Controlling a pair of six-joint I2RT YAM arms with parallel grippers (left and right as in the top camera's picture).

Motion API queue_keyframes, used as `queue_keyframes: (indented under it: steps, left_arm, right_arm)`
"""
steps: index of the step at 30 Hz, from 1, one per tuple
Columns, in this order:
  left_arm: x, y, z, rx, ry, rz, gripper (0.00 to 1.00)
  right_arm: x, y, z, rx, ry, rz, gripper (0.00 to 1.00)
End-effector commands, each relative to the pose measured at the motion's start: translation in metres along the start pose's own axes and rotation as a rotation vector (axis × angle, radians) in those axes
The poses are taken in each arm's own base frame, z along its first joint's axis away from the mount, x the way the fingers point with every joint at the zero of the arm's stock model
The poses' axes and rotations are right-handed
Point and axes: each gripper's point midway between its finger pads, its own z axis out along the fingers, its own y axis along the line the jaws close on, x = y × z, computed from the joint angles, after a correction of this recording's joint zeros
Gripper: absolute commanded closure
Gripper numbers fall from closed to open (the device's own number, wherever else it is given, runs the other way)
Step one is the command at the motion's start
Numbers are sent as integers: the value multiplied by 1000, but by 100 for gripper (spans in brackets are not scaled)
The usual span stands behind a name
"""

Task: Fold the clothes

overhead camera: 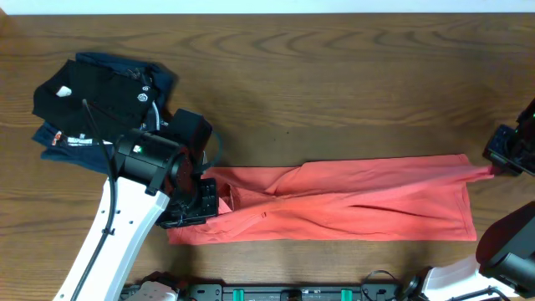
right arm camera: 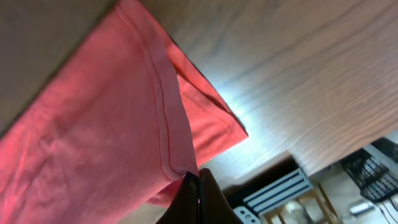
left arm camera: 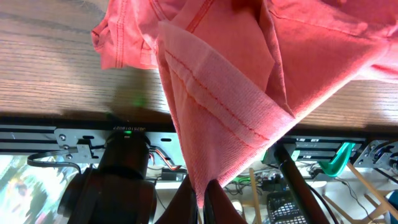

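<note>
I should let go of the T-shirt's pulled corner with my right gripper on the lower layer's near corner (overhead camera: 470, 232) (right arm camera: 231, 134), next to the bare wood.
The clothes (overhead camera: 351, 201), a coral T-shirt, lie stretched into a long band across the wooden table from left to right. My left gripper (overhead camera: 207, 186) is shut on the shirt's left end; in the left wrist view a hemmed corner of the shirt (left arm camera: 217, 99) runs down into the pinched gripper (left arm camera: 203, 194). My right gripper (overhead camera: 499, 167) at the far right edge is shut on the right end, pulling a corner out to a point. The right wrist view shows the hemmed edge of the clothes (right arm camera: 124, 124) caught in the gripper (right arm camera: 198, 177).
A folded black garment (overhead camera: 100, 96) with a white logo rests on a folded navy garment (overhead camera: 58, 138) at the back left of the table (overhead camera: 334, 75). The left arm (overhead camera: 125, 226) reaches up from the front edge.
</note>
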Motion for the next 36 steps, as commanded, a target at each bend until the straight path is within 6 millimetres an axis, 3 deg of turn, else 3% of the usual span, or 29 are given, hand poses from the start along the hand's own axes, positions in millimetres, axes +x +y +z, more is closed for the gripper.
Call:
queue_keyframes:
  steps: [1,9,16,27,36]
  left_arm:
    - [1,3,1,-20,6,-12,94]
    - [1,3,1,-20,5,-12,94]
    - [-9,-2,1,0,-33,-6,94]
    - [-47,-21,-3,75,-183,19,94]
    - [-64,-28,12,59,-153,22,94]
  right_arm:
    - [15,-13,13,81,46,-20,99]
    - [39,-19,48,127,142,-25,99]
    - [26,-9,60,83,86,-14,98]
    - [20,1,90,41,36,-7,94]
    - [17,7,92,9,23,-4,94]
